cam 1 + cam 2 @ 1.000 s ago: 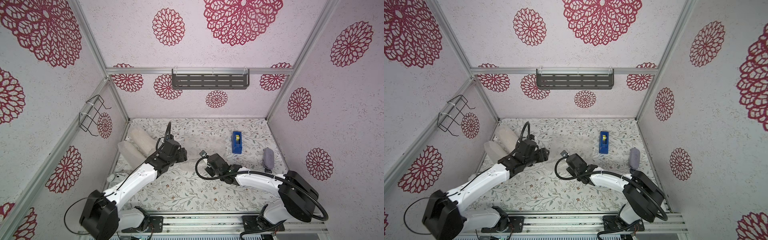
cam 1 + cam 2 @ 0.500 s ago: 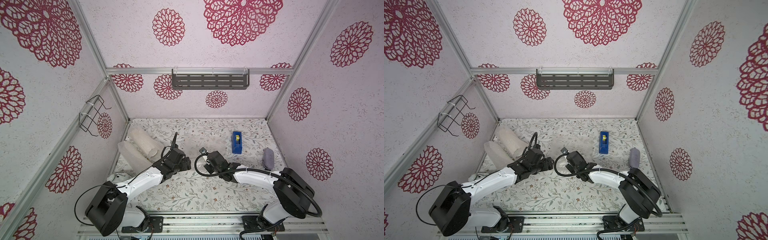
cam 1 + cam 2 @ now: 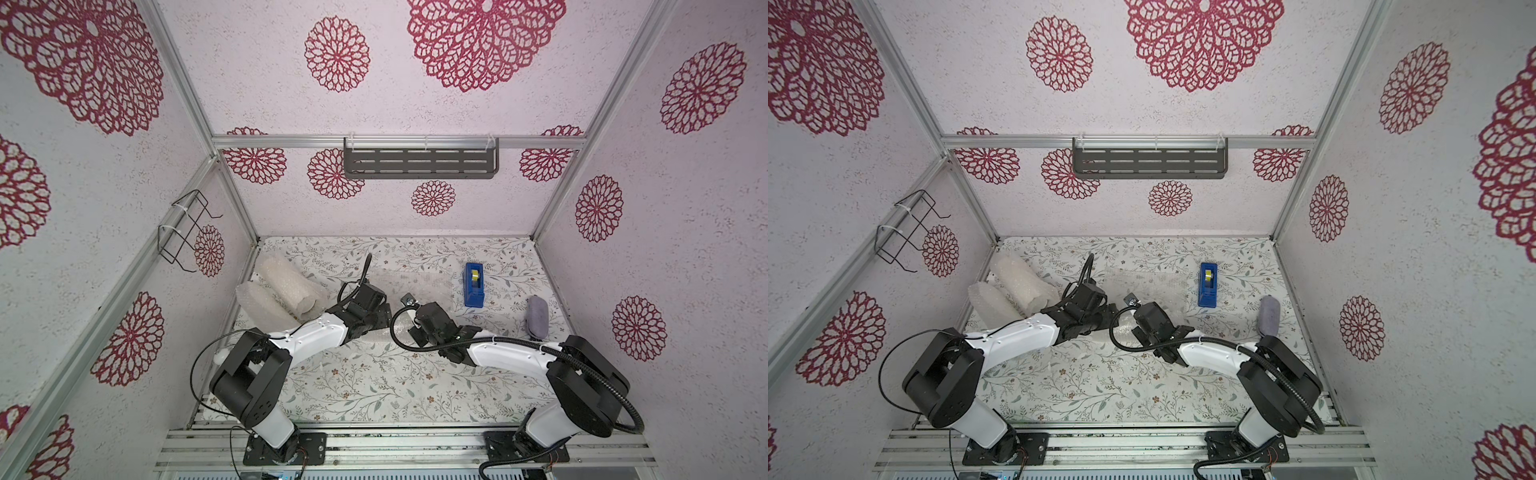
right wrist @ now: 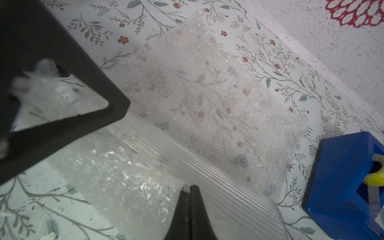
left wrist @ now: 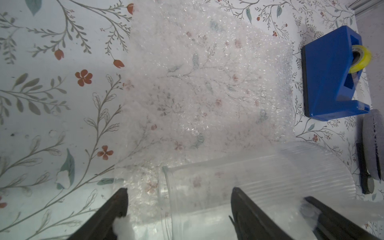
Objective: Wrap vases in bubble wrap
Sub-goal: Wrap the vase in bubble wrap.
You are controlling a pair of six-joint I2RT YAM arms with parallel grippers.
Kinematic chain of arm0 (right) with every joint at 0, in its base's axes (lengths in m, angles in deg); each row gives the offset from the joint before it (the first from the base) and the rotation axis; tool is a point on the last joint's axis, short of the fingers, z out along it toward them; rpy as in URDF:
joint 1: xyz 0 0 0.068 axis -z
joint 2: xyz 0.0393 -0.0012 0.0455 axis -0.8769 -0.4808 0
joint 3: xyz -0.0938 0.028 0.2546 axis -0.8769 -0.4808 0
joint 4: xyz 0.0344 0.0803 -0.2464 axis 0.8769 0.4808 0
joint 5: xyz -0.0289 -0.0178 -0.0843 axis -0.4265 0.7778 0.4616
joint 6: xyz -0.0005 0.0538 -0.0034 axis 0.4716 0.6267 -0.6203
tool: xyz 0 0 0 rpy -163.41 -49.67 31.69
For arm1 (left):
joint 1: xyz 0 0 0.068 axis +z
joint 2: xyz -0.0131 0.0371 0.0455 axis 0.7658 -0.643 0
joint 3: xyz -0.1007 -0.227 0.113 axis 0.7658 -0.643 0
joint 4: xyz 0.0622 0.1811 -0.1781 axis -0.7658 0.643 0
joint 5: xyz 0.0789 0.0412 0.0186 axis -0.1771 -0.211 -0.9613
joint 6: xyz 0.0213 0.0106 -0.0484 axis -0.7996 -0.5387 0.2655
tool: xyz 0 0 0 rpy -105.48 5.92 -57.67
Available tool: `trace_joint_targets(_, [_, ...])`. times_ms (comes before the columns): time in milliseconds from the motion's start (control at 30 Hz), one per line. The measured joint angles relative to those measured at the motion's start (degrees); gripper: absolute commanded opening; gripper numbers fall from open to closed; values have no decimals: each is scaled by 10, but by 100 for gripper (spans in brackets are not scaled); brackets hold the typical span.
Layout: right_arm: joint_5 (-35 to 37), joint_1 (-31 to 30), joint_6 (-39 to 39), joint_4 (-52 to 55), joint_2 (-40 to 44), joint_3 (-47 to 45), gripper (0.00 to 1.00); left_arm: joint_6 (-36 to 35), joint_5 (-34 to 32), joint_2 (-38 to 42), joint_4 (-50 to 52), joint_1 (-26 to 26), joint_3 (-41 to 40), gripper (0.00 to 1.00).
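Note:
The robot's right gripper should release the bubble wrap's edge, now drawn up over the vase, over the upper side of the ribbed glass vase (image 3: pixel 409 316) (image 4: pixel 200 176).
A clear ribbed glass vase (image 5: pixel 259 176) lies on its side on a flat sheet of bubble wrap (image 5: pixel 207 83) in the middle of the table (image 3: pixel 374 382). My left gripper (image 5: pixel 179 189) is open just above the vase's mouth end, one finger past the rim, the other over the body. My right gripper (image 4: pixel 190 186) is shut on an edge of the bubble wrap (image 4: pixel 124 176), which is drawn up over the vase (image 4: pixel 224 182). In both top views the two grippers sit close together mid-table. Two vases wrapped in bubble wrap (image 3: pixel 286 289) (image 3: pixel 994 303) lie at the back left.
A blue tape dispenser (image 3: pixel 475 284) with a yellow roll stands right of the sheet. A grey cloth-like object (image 3: pixel 537 318) lies near the right wall. A grey shelf (image 3: pixel 419 164) hangs on the back wall and a wire basket (image 3: pixel 187 232) on the left wall.
My left arm has come down near the middle, close to the right gripper, and its jaws opened wider. The right gripper has stayed shut, shifting only slightly.

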Motion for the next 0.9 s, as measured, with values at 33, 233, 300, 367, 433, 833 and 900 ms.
trace_joint_targets(33, [0,0,2,0,0,0,0,-1,0,-2,2,1,1,80])
trace_joint_targets(233, [0,2,16,6,-1,4,0,-3,-12,15,5,9,-5,85])
trace_joint_targets(300, [0,4,24,9,-3,7,0,-3,-21,46,10,9,-17,85])
trace_joint_targets(367, [0,6,29,9,-7,11,0,-2,-30,80,15,9,-28,85])
trace_joint_targets(433, [0,9,35,11,-11,16,0,0,-35,113,18,9,-40,84])
trace_joint_targets(833, [0,20,66,13,-14,20,0,10,-18,111,7,-20,-65,77])
trace_joint_targets(900, [0,20,69,13,-14,20,0,8,-17,86,3,-20,-54,78])
